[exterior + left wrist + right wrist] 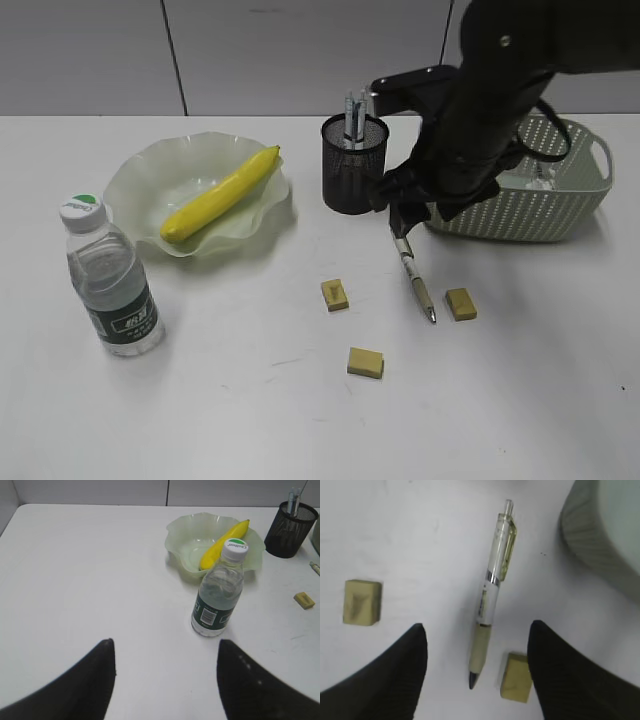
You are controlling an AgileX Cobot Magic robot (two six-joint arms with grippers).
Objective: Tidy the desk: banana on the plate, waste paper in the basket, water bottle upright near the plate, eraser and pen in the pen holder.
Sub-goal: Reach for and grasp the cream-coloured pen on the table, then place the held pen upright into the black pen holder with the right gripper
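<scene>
My right gripper is to close on the white middle of the pen (410, 267) (489, 595), just past the dark ring below the pen's clip.
The banana (220, 195) lies in the green ruffled plate (130, 172). Beside the plate the water bottle (110, 285) stands upright. The pen (416, 278) lies flat on the desk (250, 420), with three tan erasers (335, 294) (461, 303) (366, 362) around it. My right gripper (477, 626) hangs open just above the pen (490, 595), touching nothing, one eraser (516, 678) by its right finger. The pen holder (353, 165) has pens in it. My left gripper (165, 642) is open and empty, short of the bottle (217, 600). A whitish shape lies in the basket (540, 215); I cannot tell whether it is the waste paper.
My right arm (480, 110) reaches down between the pen holder and the basket, covering the basket's left end. In the right wrist view the basket's wall (600, 535) is at the upper right, and a second eraser (362, 602) lies to the left.
</scene>
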